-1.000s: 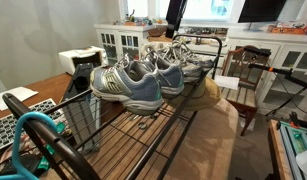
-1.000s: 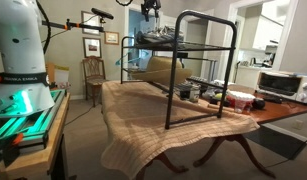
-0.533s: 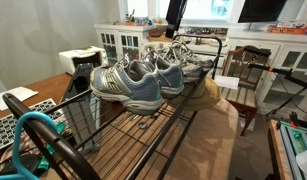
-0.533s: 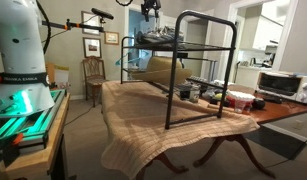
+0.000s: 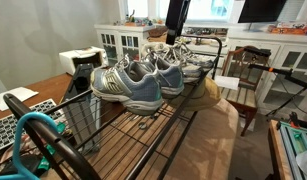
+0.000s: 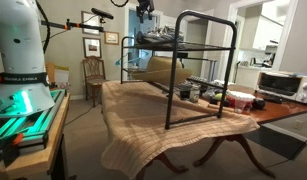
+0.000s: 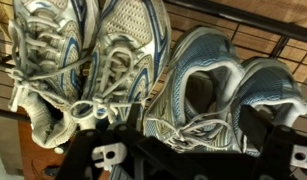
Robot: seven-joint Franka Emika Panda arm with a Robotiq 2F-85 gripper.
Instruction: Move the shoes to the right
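Note:
The robot's gripper needs to close on the touching sides of the ankle openings (image 5: 153,69) (image 7: 236,92) of the nearest two sneakers, because that grabs both of them at once.
Several grey-blue mesh sneakers (image 5: 133,85) with white laces sit side by side on the top shelf of a black wire rack (image 5: 113,135). They also show in an exterior view (image 6: 159,35). In the wrist view the left shoes (image 7: 103,50) and the right shoes (image 7: 218,90) fill the picture from above. My gripper (image 5: 175,14) hangs above the far end of the row, also in an exterior view (image 6: 144,8). In the wrist view the gripper (image 7: 193,122) is open over the laces of a right shoe and holds nothing.
The rack stands on a table covered by a woven cloth (image 6: 143,120). Bowls and jars (image 6: 218,95) and a toaster oven (image 6: 278,85) sit on the table beside the rack. A wooden chair (image 5: 243,85) and white cabinets (image 5: 123,42) stand behind.
The gripper has come down slightly above the shoes. The shoes have not moved.

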